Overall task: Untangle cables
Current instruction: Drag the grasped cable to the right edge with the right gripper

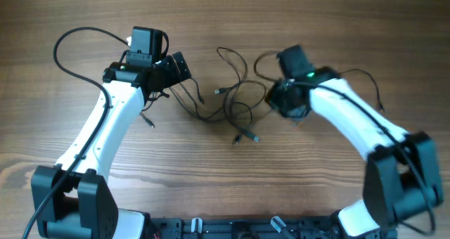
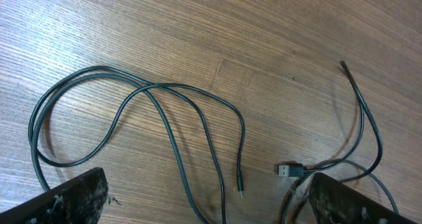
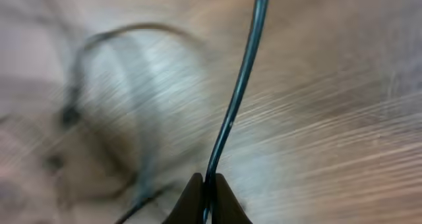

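Observation:
I should release the black cable from my right gripper on the bare wood point(image 1: 399, 91) beside that gripper's white forearm, away from the tangle.
A tangle of thin black cables point(image 1: 232, 102) lies on the wooden table between the two arms. My right gripper point(image 3: 208, 184) is shut on one cable point(image 3: 239, 85), which runs up from between its fingertips; in the overhead view this gripper point(image 1: 287, 102) sits at the tangle's right edge. My left gripper point(image 2: 204, 197) stands wide open well above the table, at the tangle's left side point(image 1: 176, 74). Below its fingers point(image 2: 66, 201) lie two crossing cable runs point(image 2: 178, 145), a thin barrel plug point(image 2: 240, 184) and a USB plug point(image 2: 288, 170). Nothing is held in it.
Thicker black wires loop off the left arm point(image 1: 70, 42) and the right arm point(image 1: 373, 84). Loose plug ends lie near the front of the tangle point(image 1: 245, 136). A black rail point(image 1: 232, 228) runs along the table's near edge between the arm bases.

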`<state>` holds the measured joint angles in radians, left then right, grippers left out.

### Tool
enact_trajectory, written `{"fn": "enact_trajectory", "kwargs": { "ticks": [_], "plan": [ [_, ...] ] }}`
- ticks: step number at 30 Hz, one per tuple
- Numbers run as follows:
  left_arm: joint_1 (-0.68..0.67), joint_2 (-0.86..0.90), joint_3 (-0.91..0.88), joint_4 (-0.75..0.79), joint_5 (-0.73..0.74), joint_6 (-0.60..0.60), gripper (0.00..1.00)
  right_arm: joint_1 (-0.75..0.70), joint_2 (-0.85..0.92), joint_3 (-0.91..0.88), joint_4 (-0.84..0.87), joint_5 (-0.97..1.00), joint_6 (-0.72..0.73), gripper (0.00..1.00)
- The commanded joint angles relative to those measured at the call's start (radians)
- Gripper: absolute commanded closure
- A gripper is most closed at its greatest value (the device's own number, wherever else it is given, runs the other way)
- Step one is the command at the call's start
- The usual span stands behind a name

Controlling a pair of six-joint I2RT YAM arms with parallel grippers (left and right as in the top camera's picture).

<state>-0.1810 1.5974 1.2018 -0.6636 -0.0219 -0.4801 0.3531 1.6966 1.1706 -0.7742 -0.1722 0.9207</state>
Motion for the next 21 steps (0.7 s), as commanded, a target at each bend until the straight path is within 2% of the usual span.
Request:
{"fn": "enact_trajectory", "kwargs": {
  "ticks": [1, 5, 8, 11, 15, 18, 21],
  "plan": [
    [0.005, 0.006, 0.002, 0.0, -0.013, 0.001, 0.0, -0.011, -0.164, 0.12, -0.043, -0.068, -0.305, 0.96],
    [0.005, 0.006, 0.002, 0.001, -0.013, 0.001, 0.0, -0.011, -0.359, 0.219, -0.072, 0.003, -0.439, 0.96],
    [0.005, 0.006, 0.002, 0.0, -0.013, 0.001, 0.0, -0.011, -0.52, 0.275, -0.019, 0.105, -0.539, 0.96],
    [0.005, 0.006, 0.002, 0.001, -0.013, 0.001, 0.0, -0.011, -0.668, 0.296, 0.13, 0.22, -0.643, 0.96],
    [0.005, 0.006, 0.002, 0.0, -0.013, 0.001, 0.0, -0.011, -0.807, 0.296, 0.418, 0.352, -0.779, 0.96],
    [0.005, 0.006, 0.002, 0.0, -0.013, 0.001, 0.0, -0.011, -0.837, 0.296, 0.541, 0.361, -0.85, 0.96],
    [0.005, 0.006, 0.002, 0.0, -0.013, 0.001, 0.0, -0.011, -0.831, 0.296, 0.555, 0.455, -0.893, 0.96]
  ]
}}
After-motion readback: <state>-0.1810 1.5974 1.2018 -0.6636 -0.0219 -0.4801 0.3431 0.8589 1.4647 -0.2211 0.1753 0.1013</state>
